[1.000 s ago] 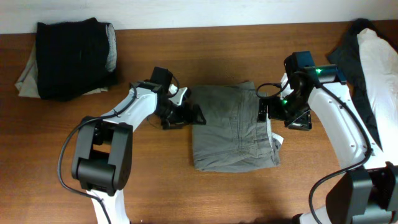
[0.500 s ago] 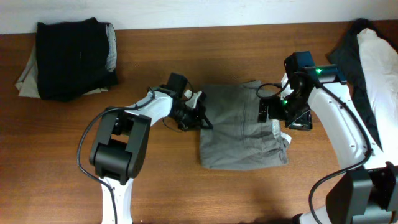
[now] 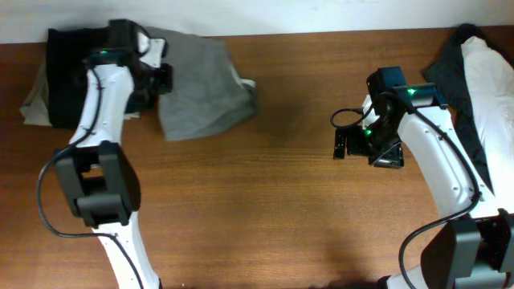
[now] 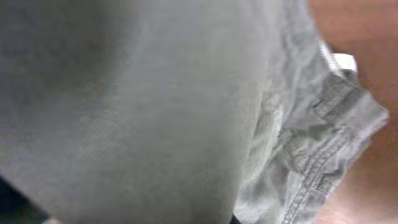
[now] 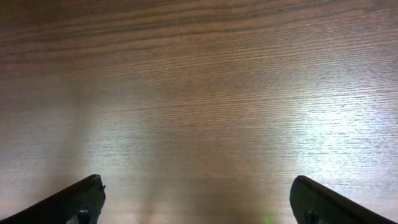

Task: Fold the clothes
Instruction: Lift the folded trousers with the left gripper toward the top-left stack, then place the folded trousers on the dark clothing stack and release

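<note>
Next, my left gripper lets go of the grey garment on top of the stack of black and beige clothes (image 3: 102,67).
The folded grey garment (image 3: 201,84) hangs from my left gripper over the back left of the table, its left edge by the black pile (image 3: 84,76). My left gripper (image 3: 158,77) sits at that left edge, shut on the cloth. In the left wrist view the grey garment (image 4: 186,93) fills the frame and hides the jaws; a stitched hem and a white label (image 4: 339,61) show at the right. My right gripper (image 3: 341,143) hovers over bare wood right of centre. It stands open, and between its fingertips (image 5: 81,199) only table shows.
A stack of folded black and beige clothes (image 3: 36,92) lies at the back left corner. A heap of black and white clothes (image 3: 478,72) lies at the right edge, behind the right arm. The table's back edge (image 3: 321,34) meets a white wall.
My left gripper shut on the grey garment in the middle of the table and carried it to the back left, beside the black pile. The right arm has not moved.
</note>
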Robot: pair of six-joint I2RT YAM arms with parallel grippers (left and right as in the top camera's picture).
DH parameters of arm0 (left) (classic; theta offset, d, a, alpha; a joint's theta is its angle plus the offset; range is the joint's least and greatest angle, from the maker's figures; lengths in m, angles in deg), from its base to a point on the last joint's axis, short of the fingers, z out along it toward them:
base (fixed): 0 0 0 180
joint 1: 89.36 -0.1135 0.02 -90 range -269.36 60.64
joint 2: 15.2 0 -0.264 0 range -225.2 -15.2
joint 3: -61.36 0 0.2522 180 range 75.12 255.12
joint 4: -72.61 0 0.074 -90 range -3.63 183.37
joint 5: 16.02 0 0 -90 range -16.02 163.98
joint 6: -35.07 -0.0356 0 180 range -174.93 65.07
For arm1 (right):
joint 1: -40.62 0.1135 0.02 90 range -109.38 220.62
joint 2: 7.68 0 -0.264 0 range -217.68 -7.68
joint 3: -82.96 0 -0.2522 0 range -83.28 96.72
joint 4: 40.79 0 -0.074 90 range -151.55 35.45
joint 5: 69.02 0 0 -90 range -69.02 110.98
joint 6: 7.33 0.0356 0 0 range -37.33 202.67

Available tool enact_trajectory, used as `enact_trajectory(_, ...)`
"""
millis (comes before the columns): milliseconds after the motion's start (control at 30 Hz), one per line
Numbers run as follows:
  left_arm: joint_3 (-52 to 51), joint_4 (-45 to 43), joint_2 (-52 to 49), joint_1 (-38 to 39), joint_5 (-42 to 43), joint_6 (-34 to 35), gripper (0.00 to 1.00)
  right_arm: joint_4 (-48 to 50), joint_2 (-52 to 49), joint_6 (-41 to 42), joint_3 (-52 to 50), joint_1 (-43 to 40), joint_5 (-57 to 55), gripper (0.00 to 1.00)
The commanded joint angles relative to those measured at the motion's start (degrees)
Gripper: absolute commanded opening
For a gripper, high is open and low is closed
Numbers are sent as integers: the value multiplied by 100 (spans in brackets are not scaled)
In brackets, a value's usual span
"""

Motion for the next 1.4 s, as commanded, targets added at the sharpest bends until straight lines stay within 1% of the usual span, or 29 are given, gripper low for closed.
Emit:
enact_trajectory(0,752,7,20,-341,-345,-629,1,-4,33,-68,59,11,-90,99)
enact_trajectory(67,1054,59,20,-404,-350,-831,1,-7,33,-70,59,11,-90,99)
enact_trajectory(233,2015,310,20,-424,-841,-1075,1,-7,33,-68,59,11,-87,99)
enact_trajectory(300,2288,334,20,-461,-1163,-1115,1,-46,33,-68,59,11,-87,99)
enact_trajectory(367,2441,310,20,-549,-1224,-1207,1,-114,33,-68,59,11,-90,99)
enact_trajectory(600,2457,85,-44,-1073,-1222,-1241,1,-184,33,-46,59,11,-66,99)
enact_trajectory(667,2455,-20,-214,-1207,-1220,-1241,1,-240,33,-46,59,11,-66,99)
enact_trajectory(700,2455,-260,-535,-1338,-1222,-1237,2,-306,33,-46,59,11,-66,99)
enact_trajectory(767,2455,-476,-732,-1416,-1226,-1239,2,-372,33,-46,59,11,-66,99)
enact_trajectory(867,2455,-876,-1095,-1659,-1224,-1239,6,-435,33,-46,59,11,-66,99)
enact_trajectory(1067,2455,-1211,-1370,-2122,-1427,-1239,4,-492,33,105,59,11,-68,99)
enact_trajectory(1167,2455,-1283,-1379,-2232,-1416,-1237,8,-533,33,105,59,11,-66,98)
enact_trajectory(1233,2450,-1279,-1440,-2240,-1419,-1213,12,-546,33,105,59,11,-66,99)
enact_trajectory(1267,2450,-1261,-1462,-2238,-1419,-1198,34,-555,33,105,59,11,-66,99)
enact_trajectory(1300,2448,-1237,-1493,-2238,-1416,-1198,68,-566,33,105,59,11,-66,99)
enact_trajectory(1333,2448,-1198,-1508,-2238,-1419,-1198,99,-586,33,105,59,11,-68,98)
enact_trajectory(1367,2448,-1189,-1508,-2238,-1419,-1154,99,-588,33,103,59,11,-66,99)
